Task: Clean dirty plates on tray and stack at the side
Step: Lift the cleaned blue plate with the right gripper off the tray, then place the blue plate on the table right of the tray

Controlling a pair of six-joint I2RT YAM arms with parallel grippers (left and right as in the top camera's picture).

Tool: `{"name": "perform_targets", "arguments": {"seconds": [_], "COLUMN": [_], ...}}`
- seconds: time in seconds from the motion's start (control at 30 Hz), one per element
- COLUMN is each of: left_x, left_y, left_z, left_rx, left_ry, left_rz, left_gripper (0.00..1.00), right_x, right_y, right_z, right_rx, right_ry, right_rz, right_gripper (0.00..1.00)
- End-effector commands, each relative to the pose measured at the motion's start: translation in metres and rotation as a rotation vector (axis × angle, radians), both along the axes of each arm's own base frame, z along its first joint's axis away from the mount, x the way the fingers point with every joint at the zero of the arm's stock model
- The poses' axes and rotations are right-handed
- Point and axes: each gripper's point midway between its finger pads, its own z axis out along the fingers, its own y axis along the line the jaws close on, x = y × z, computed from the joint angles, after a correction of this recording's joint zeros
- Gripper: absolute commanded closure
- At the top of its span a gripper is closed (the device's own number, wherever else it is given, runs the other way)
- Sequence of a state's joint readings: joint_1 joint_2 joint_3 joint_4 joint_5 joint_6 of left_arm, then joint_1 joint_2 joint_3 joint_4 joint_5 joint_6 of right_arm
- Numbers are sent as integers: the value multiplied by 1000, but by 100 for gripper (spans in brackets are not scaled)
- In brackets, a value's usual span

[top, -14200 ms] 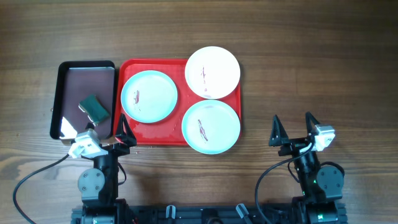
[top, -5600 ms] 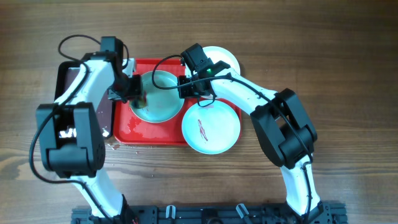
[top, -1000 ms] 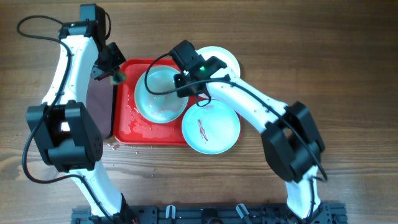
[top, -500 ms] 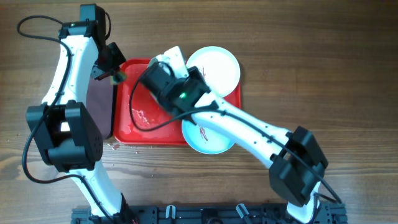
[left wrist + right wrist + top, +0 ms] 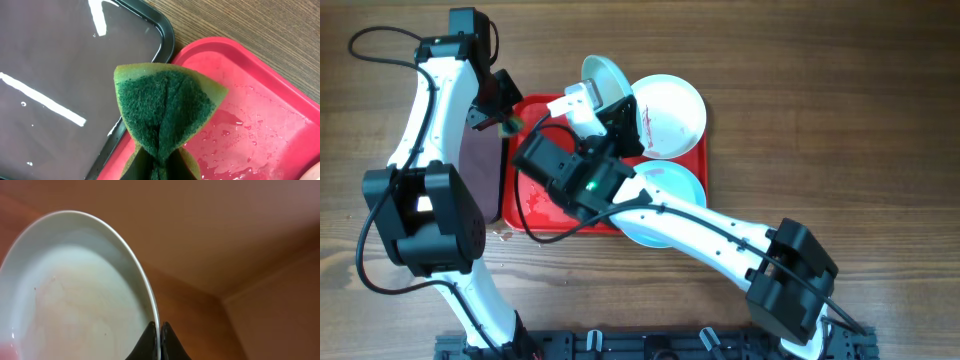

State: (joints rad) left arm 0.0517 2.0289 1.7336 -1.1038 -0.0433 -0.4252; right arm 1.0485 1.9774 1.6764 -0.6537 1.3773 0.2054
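I will open my right gripper to release the pale mint plate on the bare wooden table (image 5: 776,150), next to the white plate.
My right gripper (image 5: 618,100) is shut on the rim of a pale mint plate (image 5: 603,76), which is lifted off the red tray (image 5: 520,205) and tilted on edge above its far side. In the right wrist view the plate (image 5: 75,295) fills the left, its rim pinched by the right gripper (image 5: 160,330). A white plate (image 5: 672,112) with red smears lies on the tray's far right. Another mint plate (image 5: 670,195) at the near right is partly under my right arm. My left gripper (image 5: 502,120) holds a folded green sponge (image 5: 167,107) over the tray's far left corner.
A black tray (image 5: 60,60) lies to the left of the red tray (image 5: 260,100), mostly under my left arm in the overhead view. The red tray's left half is wet with droplets and faint red smears (image 5: 545,188). Wooden table surrounds both trays.
The right gripper has lifted the mint plate off the tray's left half and tipped it up toward the far edge. The left arm and sponge have moved over the red tray's far left corner.
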Motion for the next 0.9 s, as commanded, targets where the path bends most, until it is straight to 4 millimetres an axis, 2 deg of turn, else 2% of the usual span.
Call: {"name": "perform_targets", "arguments": {"seconds": [0.0, 0.4, 0.53, 0.57, 0.6, 0.67, 0.77, 0.87], "left_x": [-2, -2, -2, -2, -2, -2, -2, -2], "left_y": [-1, -1, -1, -1, -1, -1, -1, -1], "left_z": [3, 3, 3, 3, 3, 3, 3, 3], "left_rx": [-10, -10, -10, -10, -10, -10, -10, -10], "left_ry": [-5, -5, -5, -5, -5, -5, -5, -5], "left_rz": [9, 9, 9, 9, 9, 9, 9, 8], "left_gripper": [96, 96, 96, 96, 96, 96, 96, 96], "right_x": [-12, -10, -6, -6, -10, -14, -20, -18], "right_y": [-4, 1, 27, 35, 48, 58, 59, 46], "right_z": [41, 37, 5, -7, -28, -47, -71, -81], "right_rx": [-38, -11, 24, 47, 119, 201, 375, 520], "right_ry": [-113, -97, 87, 152, 259, 365, 535, 679], "right_rz": [-54, -31, 133, 187, 264, 321, 343, 335], "right_gripper": [96, 96, 96, 96, 96, 96, 96, 96]}}
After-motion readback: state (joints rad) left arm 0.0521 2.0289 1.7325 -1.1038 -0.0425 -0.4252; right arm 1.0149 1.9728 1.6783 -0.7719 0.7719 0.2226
